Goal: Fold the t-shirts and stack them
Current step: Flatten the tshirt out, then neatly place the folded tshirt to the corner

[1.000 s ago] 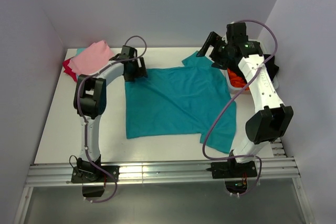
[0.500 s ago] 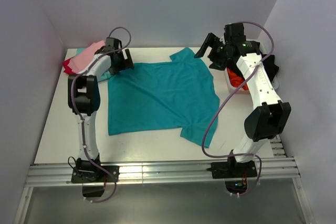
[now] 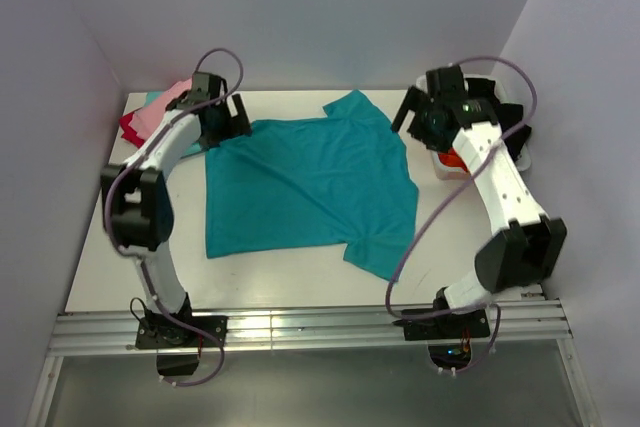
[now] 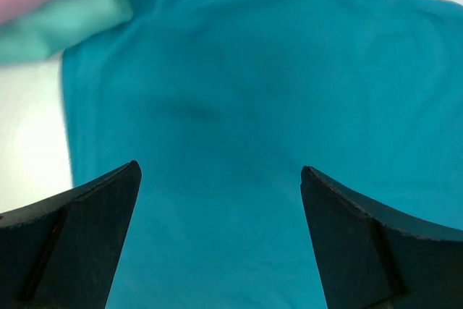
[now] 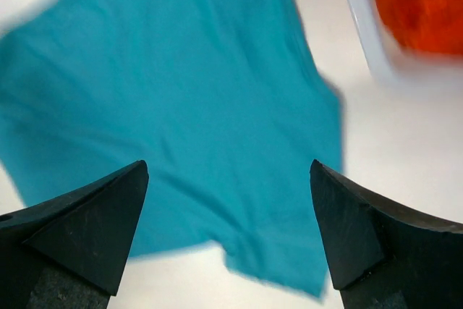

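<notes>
The left gripper needs to next close on the near hem corner [image 3: 211,253] of the teal t-shirt, away from its sleeves.
The teal t-shirt [image 3: 310,187] lies spread flat on the white table, one sleeve at the far edge and one at the near right. My left gripper [image 3: 232,115] hovers open and empty over the shirt's far left corner; in the left wrist view [image 4: 221,179] only teal cloth [image 4: 246,106] shows between the jaws. My right gripper [image 3: 412,115] is open and empty above the shirt's far right side; the right wrist view [image 5: 228,171] looks down on the shirt [image 5: 181,85]. A folded pink shirt [image 3: 165,112] lies on red [image 3: 130,129] and lighter teal [image 4: 58,30] ones at the far left.
A white basket [image 3: 440,169] with orange-red cloth [image 3: 455,158] stands at the right edge, next to my right arm; it shows in the right wrist view [image 5: 362,19] too. Grey walls close in the table on three sides. A metal rail runs along the near edge.
The teal shirt slid left across the table with my left gripper, then stopped. The left arm's elbow has swung out to the left. My right gripper has drawn back toward the basket.
</notes>
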Motion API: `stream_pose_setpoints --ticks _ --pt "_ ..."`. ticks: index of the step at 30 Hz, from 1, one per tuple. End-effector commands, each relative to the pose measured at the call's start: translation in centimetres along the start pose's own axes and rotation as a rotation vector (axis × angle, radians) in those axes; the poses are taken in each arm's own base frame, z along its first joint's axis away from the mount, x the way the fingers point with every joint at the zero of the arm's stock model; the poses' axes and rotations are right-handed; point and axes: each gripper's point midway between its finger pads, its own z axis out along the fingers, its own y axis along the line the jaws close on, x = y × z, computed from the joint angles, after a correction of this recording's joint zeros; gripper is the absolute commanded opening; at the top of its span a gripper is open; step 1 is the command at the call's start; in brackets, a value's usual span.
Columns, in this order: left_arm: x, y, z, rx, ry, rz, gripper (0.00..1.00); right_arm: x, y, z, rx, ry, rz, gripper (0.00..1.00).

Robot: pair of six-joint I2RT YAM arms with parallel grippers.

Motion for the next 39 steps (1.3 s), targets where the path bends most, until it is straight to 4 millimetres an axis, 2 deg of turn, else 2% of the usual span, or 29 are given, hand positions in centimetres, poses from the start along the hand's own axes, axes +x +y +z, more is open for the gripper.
stream_pose_setpoints --ticks 1,2,3,4,5,7,8,9,10,11,12,13,14,15,17,18,21,26,29,32,35,39 --pt "3.2 0.3 -7.2 -0.017 -0.099 -0.005 0.99 2.0 -2.2 -4.9 0.060 -0.141 -0.054 1.00" --pt "4.6 0.3 -8.1 -0.008 -0.103 0.011 0.99 5.4 -2.9 -4.0 0.046 -0.077 -0.067 1.00" --pt "6.3 -0.1 -9.0 0.019 -0.085 0.024 0.99 6.5 -2.5 -5.0 -0.021 -0.077 -0.036 1.00" --pt "8.7 -0.1 -10.3 0.036 -0.054 0.034 1.00 8.4 -2.6 -4.8 -0.054 -0.013 -0.030 1.00" --pt "10.9 1.0 -10.9 -0.002 0.006 0.034 0.99 11.3 -3.4 -4.0 -0.065 0.084 -0.029 1.00" --pt "14.3 2.8 -11.8 -0.062 0.071 0.002 0.99 14.4 -5.0 -3.7 -0.028 0.164 -0.036 1.00" --pt "15.9 4.1 -12.3 -0.108 0.109 -0.003 1.00 17.1 -5.9 -3.1 -0.011 0.231 -0.051 1.00" --pt "18.1 5.4 -12.2 -0.139 0.150 -0.007 1.00 18.0 -6.1 -3.1 -0.017 0.244 -0.055 1.00" --pt "18.7 5.5 -12.9 -0.130 0.138 -0.027 1.00 18.9 -6.6 -3.0 -0.008 0.262 -0.055 1.00" --pt "19.7 5.8 -13.2 -0.132 0.153 -0.033 0.99 20.7 -7.4 -2.7 0.003 0.307 -0.048 1.00" --pt "21.3 6.5 -13.4 -0.140 0.174 -0.061 0.99 21.3 -7.6 -2.6 -0.004 0.322 -0.045 1.00" --pt "21.5 6.6 -13.4 -0.154 0.164 -0.062 0.99 22.1 -7.9 -2.5 -0.001 0.347 -0.041 1.00" --pt "21.8 6.5 -13.9 -0.177 0.176 -0.041 0.99 23.8 -8.5 -2.3 0.012 0.402 -0.024 1.00" --pt "22.6 5.6 -13.8 -0.176 0.197 -0.052 0.99 24.6 -8.7 -2.1 0.012 0.430 -0.014 0.99" --pt "24.1 6.0 -13.5 -0.210 0.253 -0.098 0.97 27.0 -9.7 -1.9 0.035 0.489 0.013 0.98" --pt "25.7 6.2 -13.1 -0.228 0.299 -0.128 0.97 27.5 -9.5 -2.0 0.017 0.494 0.010 0.98" --pt "28.8 6.8 -13.2 -0.247 0.349 -0.146 0.96 28.9 -10.6 -2.2 0.049 0.513 0.008 0.98" --pt "30.5 6.9 -13.3 -0.244 0.322 -0.191 0.91 31.6 -12.1 -2.4 0.059 0.554 0.020 0.97" --pt "31.7 8.4 -13.4 -0.294 0.310 -0.227 0.89 32.7 -12.5 -2.2 0.052 0.560 0.032 0.96" --pt "31.0 8.8 -13.9 -0.330 0.249 -0.291 0.86 33.6 -12.7 -1.9 0.049 0.564 0.043 0.95" --pt "29.8 9.1 -14.2 -0.351 0.189 -0.321 0.84 33.6 -12.5 -1.3 0.047 0.549 0.048 0.93" --pt "29.5 9.2 -14.0 -0.369 0.166 -0.348 0.85 33.5 -12.1 -0.4 0.047 0.535 0.050 0.88"
